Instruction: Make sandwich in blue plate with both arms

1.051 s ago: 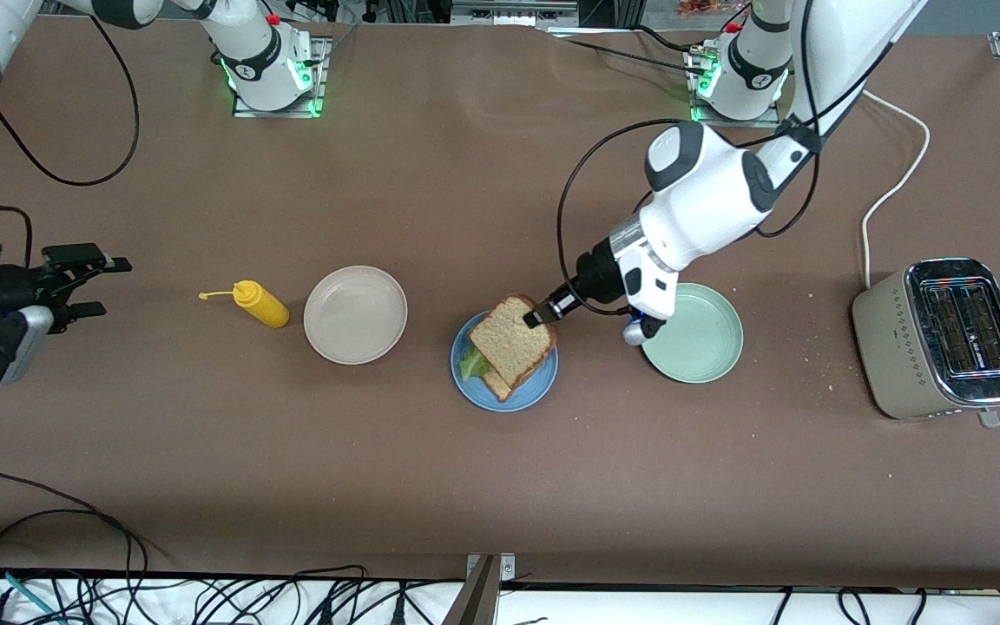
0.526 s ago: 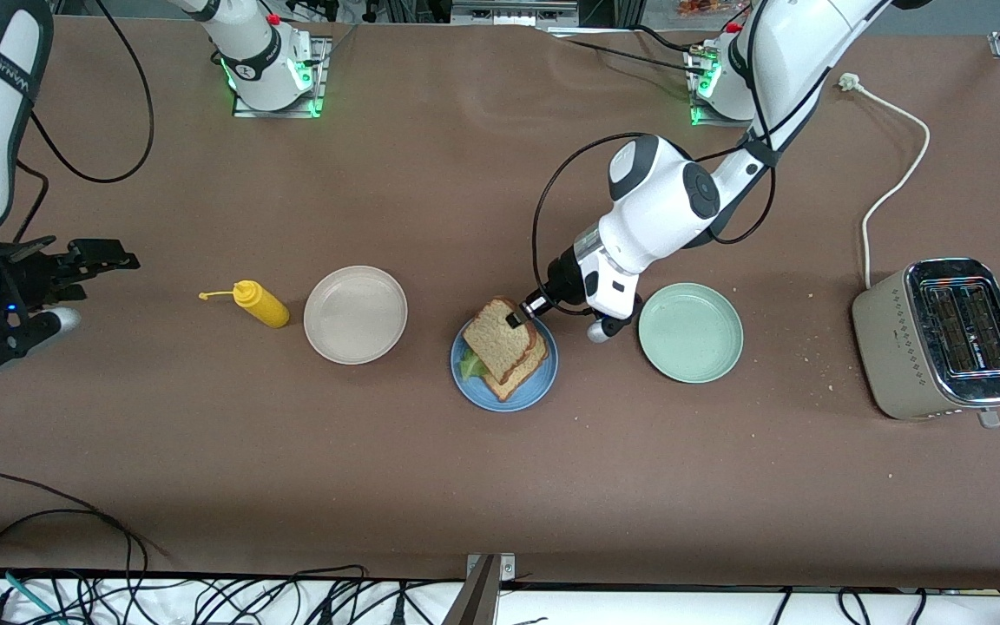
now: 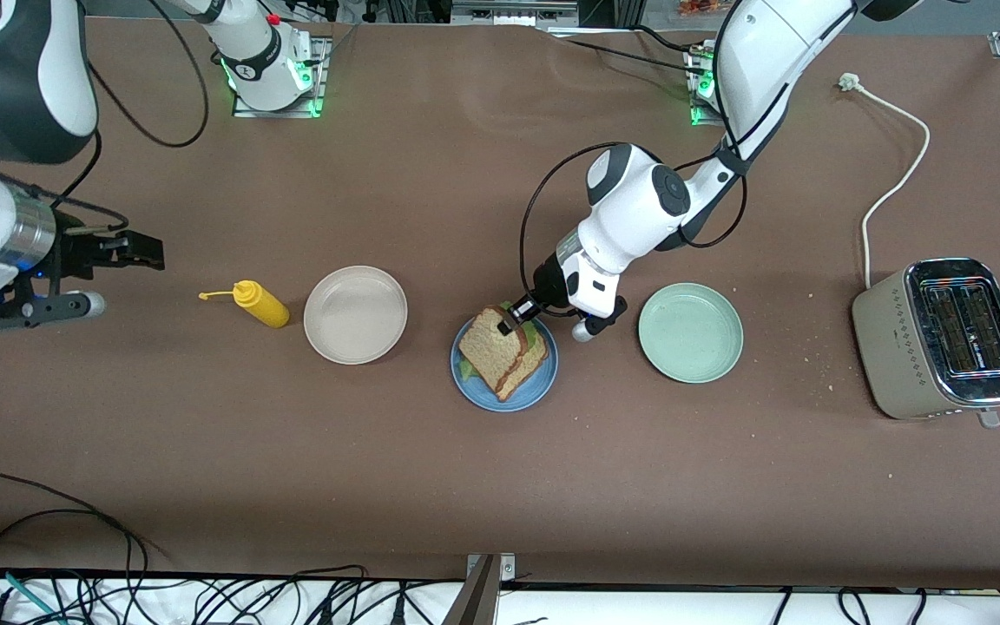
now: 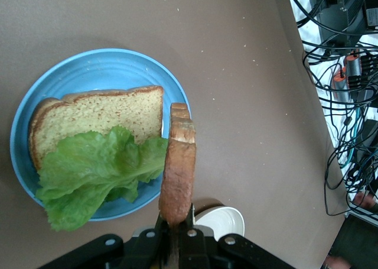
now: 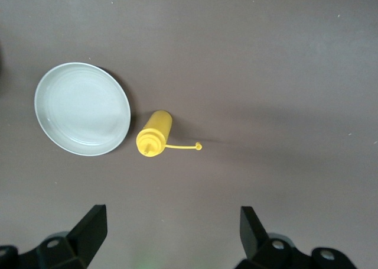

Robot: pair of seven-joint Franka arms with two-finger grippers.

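Note:
Next, my left gripper lets go of the top bread slice on the green lettuce leaf covering the bottom bread slice [image 3: 506, 356] [image 4: 112, 159]. The top slice is now held tilted over the lettuce.
The blue plate [image 3: 535, 392] sits mid-table and holds a bottom bread slice [image 3: 528, 371] with a green lettuce leaf [image 3: 468, 368] on it. My left gripper [image 3: 510, 319] is shut on the top bread slice [image 3: 491, 345], held tilted over the lettuce. In the left wrist view the held slice [image 4: 177, 174] shows edge-on in my left gripper [image 4: 176, 232], beside the lettuce [image 4: 97, 174], the lower slice [image 4: 97, 118] and the plate [image 4: 94, 65]. My right gripper [image 3: 140, 252] is open and empty, raised over the table at the right arm's end, beside the mustard bottle.
A yellow mustard bottle [image 3: 260, 304] and an off-white plate [image 3: 355, 313] lie toward the right arm's end; both show in the right wrist view: bottle [image 5: 155, 133], plate [image 5: 82, 108]. A mint-green plate [image 3: 690, 332] and a toaster [image 3: 943, 337] are toward the left arm's end.
My left gripper has carried the top slice across and lowered it over the lettuce on the blue plate. My right arm has shifted a little toward the mustard bottle.

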